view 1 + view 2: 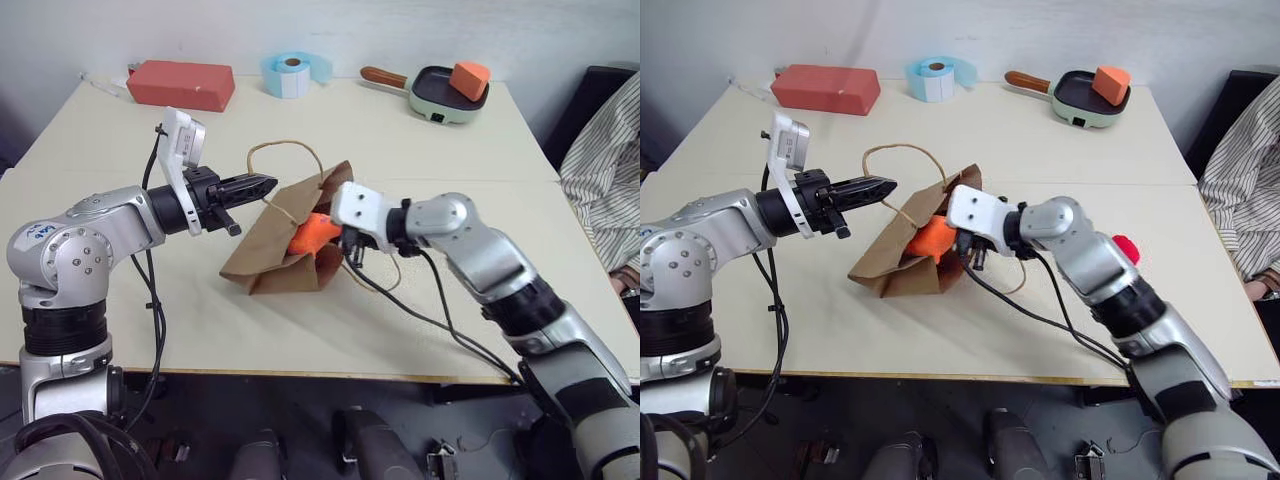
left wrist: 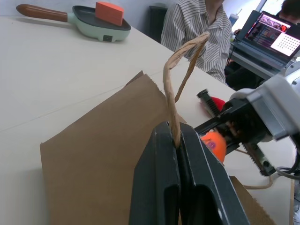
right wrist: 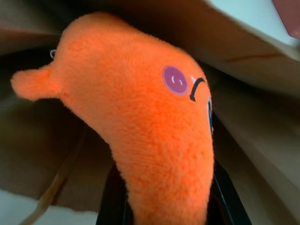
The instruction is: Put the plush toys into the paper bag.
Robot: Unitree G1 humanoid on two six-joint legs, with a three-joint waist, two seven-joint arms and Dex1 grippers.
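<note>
The orange plush toy is only a little way into the paper bag's opening, so my right gripper needs to open, grab the toy's near end (image 3: 169, 199) and push it in deeper.
The brown paper bag (image 1: 268, 258) lies on its side in the middle of the table, its mouth facing my right arm. My left gripper (image 1: 268, 185) is shut on one cord handle (image 2: 172, 93) and holds that side of the mouth up. The orange plush toy (image 1: 312, 233) sits at the bag's mouth with my right gripper (image 1: 332, 238) shut on it. In the right wrist view the toy (image 3: 150, 140) is squeezed between the black fingers (image 3: 112, 201), with brown paper around it. The red plush toy (image 1: 1125, 248) lies on the table behind my right forearm.
Along the far edge stand a red box (image 1: 181, 84), a pale blue tape roll (image 1: 292, 75) and a green pan (image 1: 432, 97) carrying an orange block (image 1: 469, 78). A person in a striped shirt (image 1: 605, 150) sits at the right, beside a laptop (image 2: 276, 37).
</note>
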